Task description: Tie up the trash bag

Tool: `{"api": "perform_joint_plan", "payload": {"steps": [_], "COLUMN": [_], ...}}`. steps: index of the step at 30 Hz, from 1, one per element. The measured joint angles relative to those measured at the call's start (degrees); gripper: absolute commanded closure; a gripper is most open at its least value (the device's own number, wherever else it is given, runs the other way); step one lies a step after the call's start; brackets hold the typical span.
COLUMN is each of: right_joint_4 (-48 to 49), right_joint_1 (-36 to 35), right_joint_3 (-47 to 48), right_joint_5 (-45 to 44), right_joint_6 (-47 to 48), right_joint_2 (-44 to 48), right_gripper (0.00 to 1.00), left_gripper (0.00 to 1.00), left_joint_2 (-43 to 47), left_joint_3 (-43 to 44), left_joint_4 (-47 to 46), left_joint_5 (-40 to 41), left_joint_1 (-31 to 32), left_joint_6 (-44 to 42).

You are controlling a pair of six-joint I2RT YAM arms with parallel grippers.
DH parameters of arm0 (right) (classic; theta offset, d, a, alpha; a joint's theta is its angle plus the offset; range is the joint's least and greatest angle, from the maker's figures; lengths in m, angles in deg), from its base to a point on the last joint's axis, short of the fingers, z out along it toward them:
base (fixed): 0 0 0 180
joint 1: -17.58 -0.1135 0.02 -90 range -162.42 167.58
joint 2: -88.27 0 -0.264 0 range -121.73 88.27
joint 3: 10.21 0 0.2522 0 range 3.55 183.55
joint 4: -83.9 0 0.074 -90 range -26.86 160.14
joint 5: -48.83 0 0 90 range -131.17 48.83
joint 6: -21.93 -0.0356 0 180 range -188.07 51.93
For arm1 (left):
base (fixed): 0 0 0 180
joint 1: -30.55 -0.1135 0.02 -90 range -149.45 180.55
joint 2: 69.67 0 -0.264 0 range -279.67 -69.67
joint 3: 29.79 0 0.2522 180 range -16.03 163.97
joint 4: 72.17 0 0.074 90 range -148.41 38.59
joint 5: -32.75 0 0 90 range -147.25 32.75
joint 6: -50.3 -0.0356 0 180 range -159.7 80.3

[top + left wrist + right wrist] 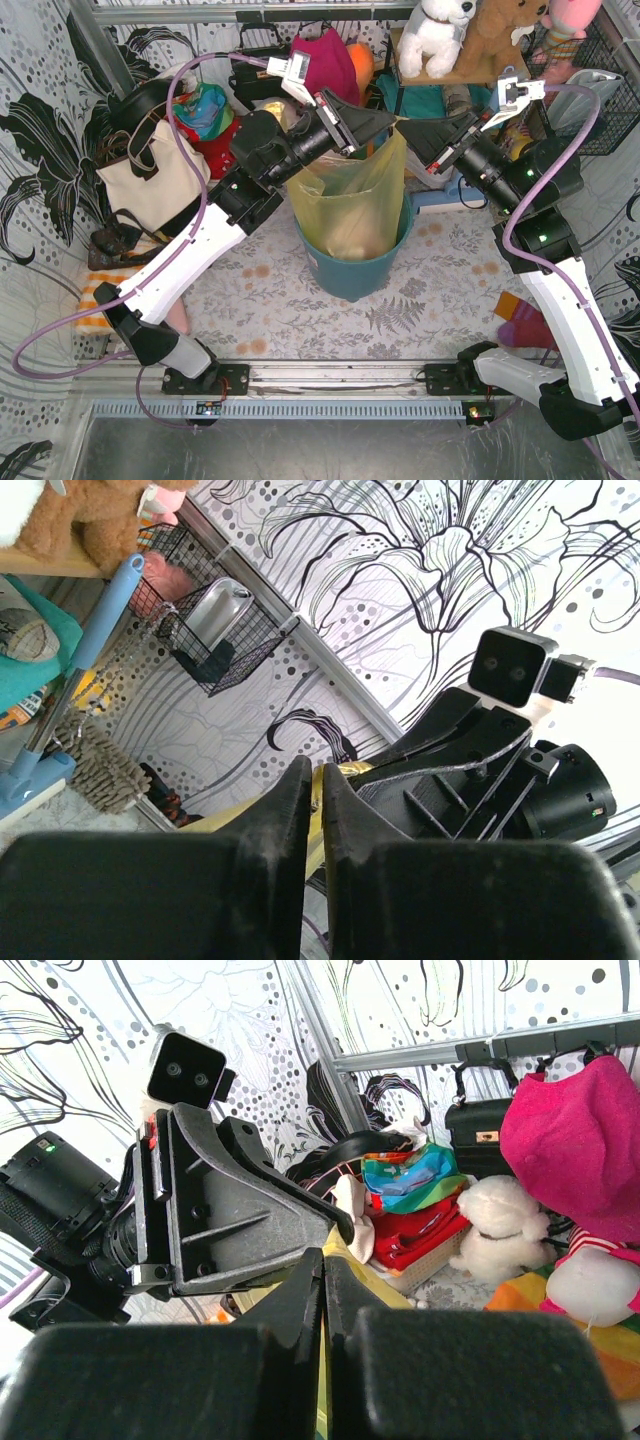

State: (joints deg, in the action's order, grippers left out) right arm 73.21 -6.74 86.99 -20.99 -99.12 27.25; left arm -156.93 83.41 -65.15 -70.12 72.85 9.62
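Observation:
Next, I open my right gripper and pinch the bag lower down (391,158), since both my grippers crowd the trash bag's peak, to leave a longer end for my left gripper.
The trash bag (350,205), thin yellow-green plastic, stands in the teal bin (350,275) at mid table. Its upper edge is drawn up to a peak at the back right, where both grippers meet. My left gripper (390,125) comes in from the left. In the left wrist view its jaws (318,770) stand almost together with yellow film (222,818) pinched in the slit. From the right, my right gripper (412,155) pinches the same peak. Its jaws (323,1258) are shut, and bag film (368,1278) shows between and beyond them.
A cream tote bag (150,180) with dark straps leans at the left. Plush toys (435,35) sit on a shelf at the back, with a wire basket (600,100) to their right. Red and colourful cloth (205,115) lies behind the bin.

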Motion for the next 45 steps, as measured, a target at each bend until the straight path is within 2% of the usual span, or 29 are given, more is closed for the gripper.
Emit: {"api": "perform_joint_plan", "payload": {"steps": [3, 8, 11, 13, 14, 18, 26, 27, 30, 32, 35, 38, 40, 43, 44, 45], "right_joint_4": [0.00, 0.00, -0.02, -0.07, -0.37, -2.45, -3.76, -3.93, -4.52, -5.22, -6.54, -8.04, -8.24, -8.17, -8.11, -8.00], "right_joint_1": [0.00, 0.00, 0.00, 0.00, 0.00, 0.00, 0.00, 0.00, 0.00, 0.00, 0.00, 0.00, 0.00, 0.00, 0.00, 0.00], "right_joint_3": [0.00, -0.02, -0.37, -0.94, -1.29, -2.47, -2.62, -2.62, -2.56, -2.12, -1.09, 0.39, 1.31, 1.60, 1.60, 1.60], "right_joint_5": [0.00, 0.00, -0.02, -0.26, -0.50, -2.71, -5.97, -6.14, -6.10, -5.88, -4.79, -3.98, -3.61, -3.06, -2.97, -2.84], "right_joint_6": [0.00, 0.02, 0.04, 0.26, 0.44, 1.73, 4.15, 4.39, 5.38, 6.75, 9.29, 11.28, 11.89, 12.24, 11.98, 11.82], "right_joint_2": [0.00, 0.02, 0.31, 0.90, 1.40, 4.17, 7.41, 7.34, 6.49, 5.46, 3.41, 1.73, 0.87, 0.28, 0.17, 0.09], "right_gripper": [1.00, 1.00, 0.87, 0.72, 0.69, 0.62, 0.64, 0.62, 0.46, 0.43, 0.46, 0.57, 0.67, 0.94, 1.00, 1.00], "left_gripper": [0.99, 1.00, 1.00, 1.00, 1.00, 1.00, 1.00, 0.98, 0.95, 0.95, 0.94, 0.94, 0.91, 0.83, 0.80, 0.78], "left_joint_2": [0.00, 0.00, 0.00, 0.00, 0.00, -0.13, -0.46, -0.46, -0.46, -0.46, 0.20, 1.25, 1.97, 2.95, 3.28, 3.58], "left_joint_3": [-0.26, -0.55, -0.55, -0.48, -0.39, 1.55, 6.93, 6.95, 6.95, 6.86, 5.62, 4.13, 3.34, 2.29, 1.84, 1.33], "left_joint_4": [-0.07, -0.11, -0.15, -0.11, -0.07, 0.66, 1.07, 1.31, 4.11, 5.66, 7.04, 8.09, 8.66, 9.40, 9.44, 9.51], "left_joint_5": [0.13, 0.28, 0.22, 0.20, 0.20, 0.22, 0.00, 0.00, 0.00, 0.02, 0.26, 0.46, 0.50, 0.52, 0.55, 0.57], "left_joint_1": [0.00, -0.24, -0.33, -0.37, -0.37, -0.37, -0.37, -0.37, -0.37, -0.37, -0.37, -0.37, -0.37, -0.37, -0.37, -0.37], "left_joint_6": [0.11, 0.13, 0.09, -0.15, -0.35, -1.77, -4.57, -4.70, -5.25, -5.49, -5.70, -5.79, -5.88, -5.86, -5.86, -5.81]}}
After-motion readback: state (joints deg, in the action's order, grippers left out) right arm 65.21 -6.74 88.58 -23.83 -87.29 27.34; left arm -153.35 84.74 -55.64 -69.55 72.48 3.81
